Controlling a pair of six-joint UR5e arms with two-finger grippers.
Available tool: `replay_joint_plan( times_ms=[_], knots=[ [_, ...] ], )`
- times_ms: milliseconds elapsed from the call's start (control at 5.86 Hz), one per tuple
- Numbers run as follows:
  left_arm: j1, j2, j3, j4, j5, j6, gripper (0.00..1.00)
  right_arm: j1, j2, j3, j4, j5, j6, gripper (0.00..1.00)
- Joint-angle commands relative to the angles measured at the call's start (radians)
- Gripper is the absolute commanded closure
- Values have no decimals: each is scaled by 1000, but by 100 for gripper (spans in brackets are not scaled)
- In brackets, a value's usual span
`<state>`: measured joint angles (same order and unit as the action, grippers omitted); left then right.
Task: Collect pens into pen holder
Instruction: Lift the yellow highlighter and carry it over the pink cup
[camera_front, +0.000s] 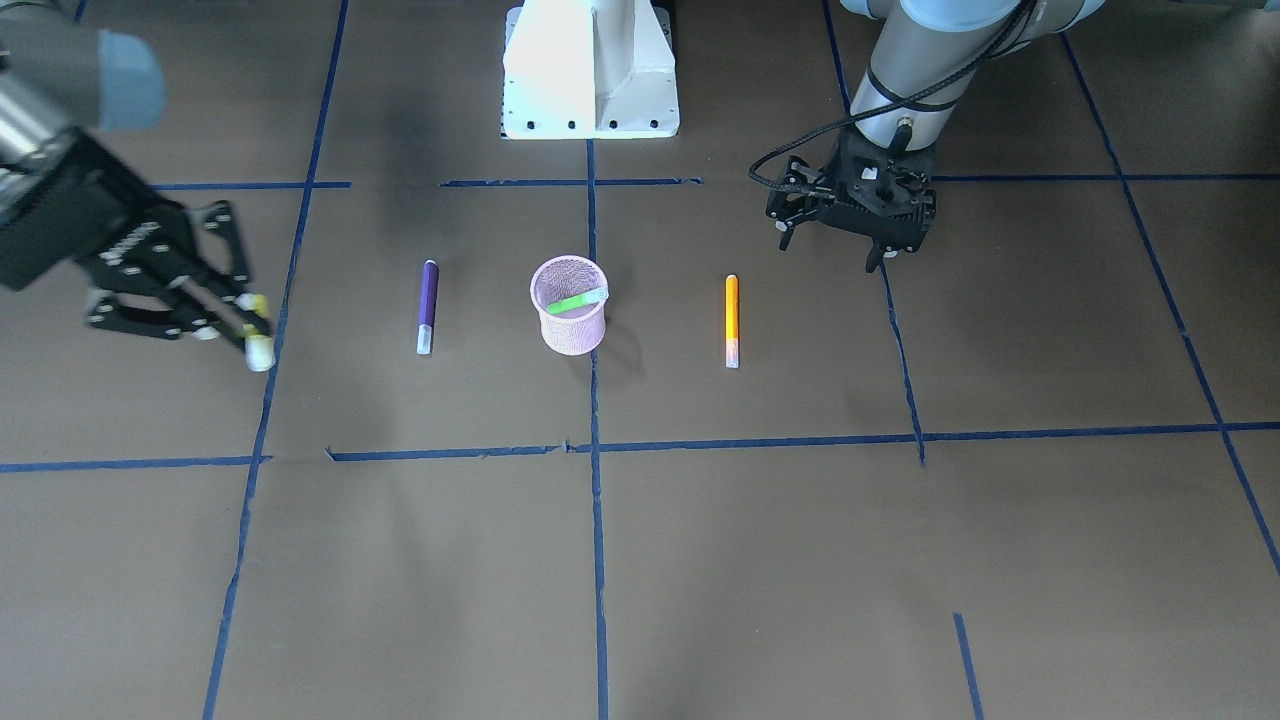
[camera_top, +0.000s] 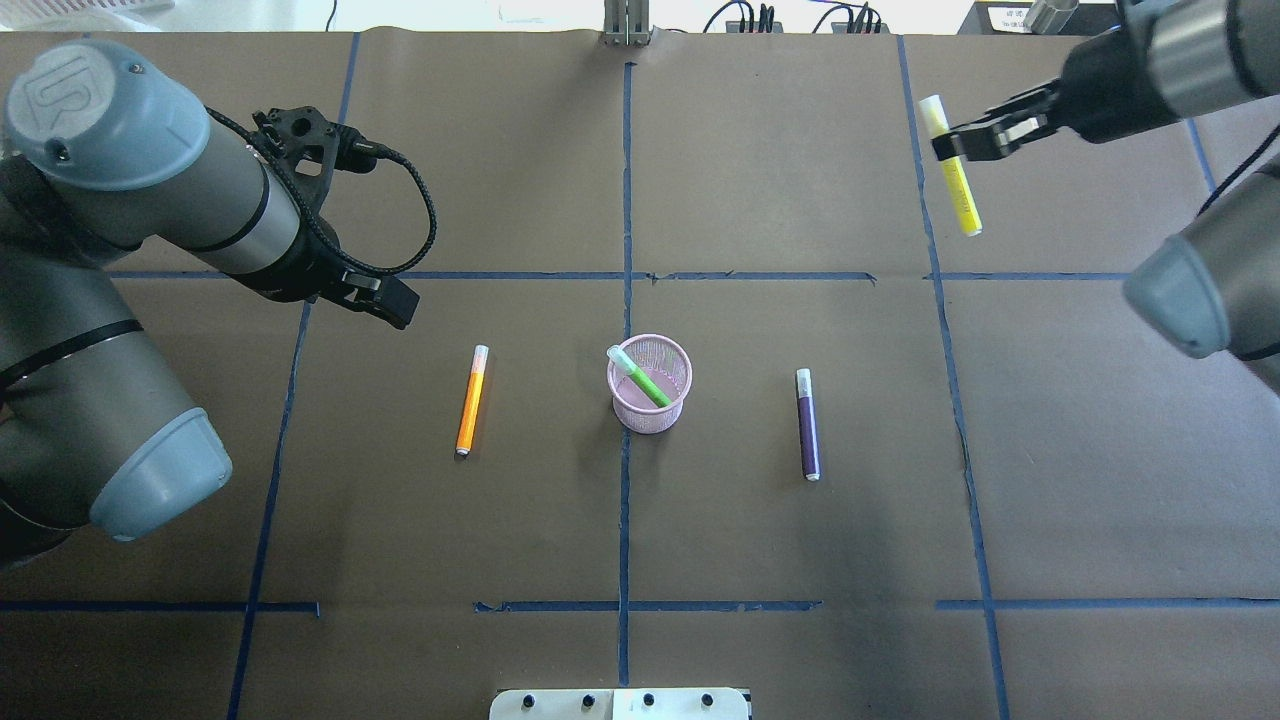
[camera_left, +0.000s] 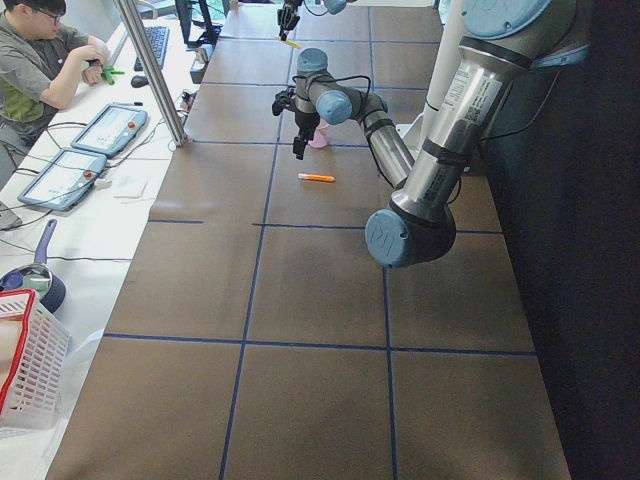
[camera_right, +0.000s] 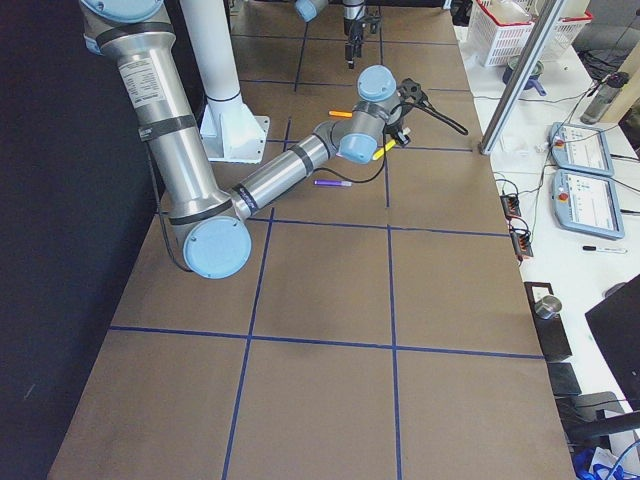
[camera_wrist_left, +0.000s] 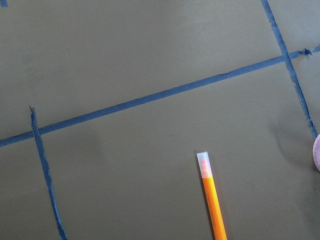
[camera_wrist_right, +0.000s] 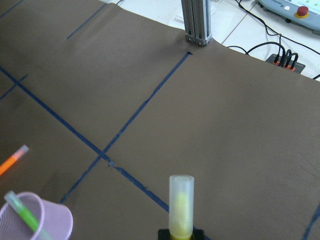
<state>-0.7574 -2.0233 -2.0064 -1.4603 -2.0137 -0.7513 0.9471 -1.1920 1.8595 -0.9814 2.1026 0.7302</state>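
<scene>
My right gripper is going to set the yellow pen down inside the pink mesh pen holder (camera_front: 577, 307) (camera_wrist_right: 31, 214) next to the green pen.
The pink mesh pen holder (camera_top: 645, 415) stands mid-table with the green pen (camera_top: 640, 377) leaning inside it. The orange pen (camera_top: 471, 400) lies flat to its left and the purple pen (camera_top: 807, 425) lies flat to its right. My right gripper (camera_top: 955, 140) is shut on a yellow pen (camera_top: 958, 170) and holds it in the air, far right and beyond the purple pen. My left gripper (camera_front: 830, 250) is open and empty, hovering beyond and outboard of the orange pen (camera_front: 731, 320). The left wrist view shows the orange pen's cap end (camera_wrist_left: 203, 162).
Blue tape lines cross the brown table. The robot's white base (camera_front: 590, 70) sits at the near edge. An aluminium post (camera_wrist_right: 196, 22) and cables stand at the far edge. A person sits at a side desk (camera_left: 45, 60).
</scene>
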Motion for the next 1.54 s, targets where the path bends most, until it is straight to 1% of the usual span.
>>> replay_joint_plan(
  times_ms=[0, 171, 512, 854, 1024, 1366],
  knots=[
    [1, 0, 0, 0, 0, 0, 0, -266, 101, 14, -8, -399, 267, 100],
    [1, -2, 0, 0, 0, 0, 0, -375, 114, 10, -10, -546, 255, 100],
    [1, -2, -2, 0, 0, 0, 0, -460, 159, -15, -14, -627, 158, 100],
    [1, -2, 0, 0, 0, 0, 0, -565, 148, -40, -14, -770, 111, 100],
    [1, -2, -2, 0, 0, 0, 0, -599, 143, -66, -13, -821, 106, 100],
    [1, -3, -2, 0, 0, 0, 0, -602, 143, -77, -11, -851, 103, 100]
  ],
)
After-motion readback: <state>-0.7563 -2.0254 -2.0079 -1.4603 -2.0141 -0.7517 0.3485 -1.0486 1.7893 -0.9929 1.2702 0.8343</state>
